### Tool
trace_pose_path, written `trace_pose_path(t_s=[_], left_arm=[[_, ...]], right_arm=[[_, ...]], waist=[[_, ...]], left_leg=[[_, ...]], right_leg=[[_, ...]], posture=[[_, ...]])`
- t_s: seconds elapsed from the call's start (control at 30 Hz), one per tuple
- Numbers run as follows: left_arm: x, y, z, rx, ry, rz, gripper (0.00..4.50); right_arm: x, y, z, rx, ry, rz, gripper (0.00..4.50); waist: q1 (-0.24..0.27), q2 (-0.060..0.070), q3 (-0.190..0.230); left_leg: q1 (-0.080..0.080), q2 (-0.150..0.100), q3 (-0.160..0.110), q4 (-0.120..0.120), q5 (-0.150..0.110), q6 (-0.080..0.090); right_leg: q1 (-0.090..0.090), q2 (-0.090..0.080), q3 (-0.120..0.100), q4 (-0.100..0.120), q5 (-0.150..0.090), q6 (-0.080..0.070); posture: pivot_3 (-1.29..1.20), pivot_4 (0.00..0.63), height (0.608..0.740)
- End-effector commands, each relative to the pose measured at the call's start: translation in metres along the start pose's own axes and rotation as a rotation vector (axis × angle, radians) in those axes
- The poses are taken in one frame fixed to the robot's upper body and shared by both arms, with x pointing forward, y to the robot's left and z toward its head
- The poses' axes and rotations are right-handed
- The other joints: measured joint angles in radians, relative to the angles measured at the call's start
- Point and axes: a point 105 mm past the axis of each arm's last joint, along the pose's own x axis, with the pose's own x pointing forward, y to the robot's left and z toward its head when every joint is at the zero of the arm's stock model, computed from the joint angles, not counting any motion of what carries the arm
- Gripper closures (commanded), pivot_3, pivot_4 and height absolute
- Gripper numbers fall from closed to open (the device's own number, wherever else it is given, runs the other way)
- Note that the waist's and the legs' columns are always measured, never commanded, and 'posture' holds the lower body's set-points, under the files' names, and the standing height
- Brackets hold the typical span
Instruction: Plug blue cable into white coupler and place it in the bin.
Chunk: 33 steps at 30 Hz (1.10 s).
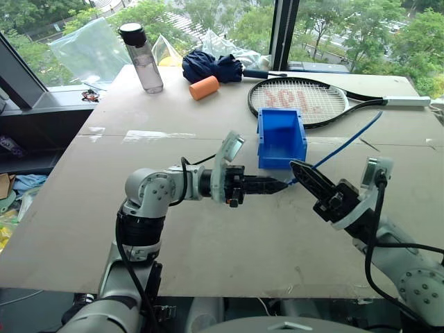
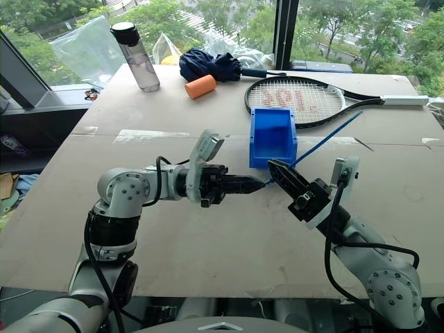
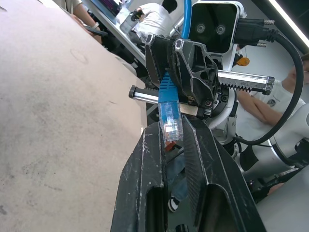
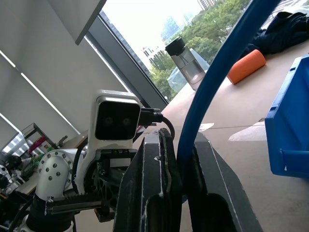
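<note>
My left gripper needs to hold the clear plug steady while my right gripper, which pinches the blue cable behind its boot, takes the boot itself (image 3: 167, 90).
The blue cable (image 1: 347, 142) runs in the air from over the table's right side down to my right gripper (image 1: 298, 168), which is shut on it just behind its clear plug (image 3: 171, 123). My left gripper (image 1: 277, 184) points level toward the right one, tip to tip. Its fingers (image 3: 147, 159) stand close together, with the plug's end at the narrow gap between their tips. The white coupler is hidden. The blue bin (image 1: 281, 139) stands open-topped on the table just behind both grippers. The right wrist view has the cable (image 4: 227, 63) pinched between that gripper's fingers (image 4: 157, 164).
A tennis racket (image 1: 298, 100) lies behind the bin. At the far end of the table are an orange foam cylinder (image 1: 204, 87), a dark blue bundle (image 1: 211, 67) and a clear bottle (image 1: 142, 59). People sit beyond the table in the left wrist view.
</note>
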Motion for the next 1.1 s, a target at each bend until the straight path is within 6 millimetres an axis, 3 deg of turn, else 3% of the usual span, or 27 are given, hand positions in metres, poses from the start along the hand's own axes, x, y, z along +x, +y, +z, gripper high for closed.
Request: trace_pose_path(t_s=[0.03,0.2,0.57,0.73,0.83,0.93,0.97,1.1], left_arm=[[0.0,-0.013,0.018,0.098,-0.058,-0.032,4.5],[0.002,-0.017,0.019,0.117,-0.052,-0.045,4.5],[-0.001,-0.016,0.015,0.121,-0.038,-0.044,4.5],[-0.002,-0.016,0.014,0.121,-0.041,-0.049,4.5],[-0.002,-0.017,0.013,0.123,-0.045,-0.054,4.5],[-0.001,-0.018,0.013,0.124,-0.046,-0.059,4.5],[-0.001,-0.018,0.013,0.124,-0.046,-0.06,4.5],[0.001,-0.019,0.015,0.14,-0.05,-0.058,4.5]], right_arm=[[0.0,0.012,-0.009,0.061,0.047,0.068,4.1],[-0.003,0.014,-0.011,0.109,0.063,0.075,1.96],[0.001,0.015,0.01,0.159,-0.044,0.086,1.96],[0.002,0.016,0.009,0.167,-0.034,0.092,1.96],[0.002,0.015,0.007,0.177,-0.028,0.091,2.75],[0.002,0.015,0.006,0.181,-0.024,0.095,4.25],[0.002,0.015,0.006,0.182,-0.023,0.095,4.45],[0.001,0.016,0.006,0.184,-0.016,0.102,4.45]], waist=[[0.0,0.0,0.0],[0.0,0.0,0.0],[0.0,0.0,0.0],[0.0,0.0,0.0],[0.0,0.0,0.0],[0.0,0.0,0.0],[0.0,0.0,0.0],[0.0,0.0,0.0]], left_leg=[[0.0,0.0,0.0,0.0,0.0,0.0],[0.0,0.0,0.0,0.0,0.0,0.0],[0.0,0.0,0.0,0.0,0.0,0.0],[0.0,0.0,0.0,0.0,0.0,0.0],[0.0,0.0,0.0,0.0,0.0,0.0],[0.0,0.0,0.0,0.0,0.0,0.0],[0.0,0.0,0.0,0.0,0.0,0.0],[0.0,0.0,0.0,0.0,0.0,0.0]], right_leg=[[0.0,0.0,0.0,0.0,0.0,0.0],[0.0,0.0,0.0,0.0,0.0,0.0],[0.0,0.0,0.0,0.0,0.0,0.0],[0.0,0.0,0.0,-0.001,0.0,0.0],[0.0,0.0,0.0,-0.001,0.0,0.0],[0.0,0.0,0.0,-0.001,0.0,0.0],[0.0,0.0,0.0,-0.001,0.0,0.0],[0.0,0.0,0.0,-0.001,0.0,0.0]], posture=[[0.0,0.15,0.74],[0.0,0.15,0.74],[0.0,0.15,0.74],[0.0,0.15,0.74],[0.0,0.15,0.74],[0.0,0.15,0.74],[0.0,0.15,0.74],[0.0,0.15,0.74]])
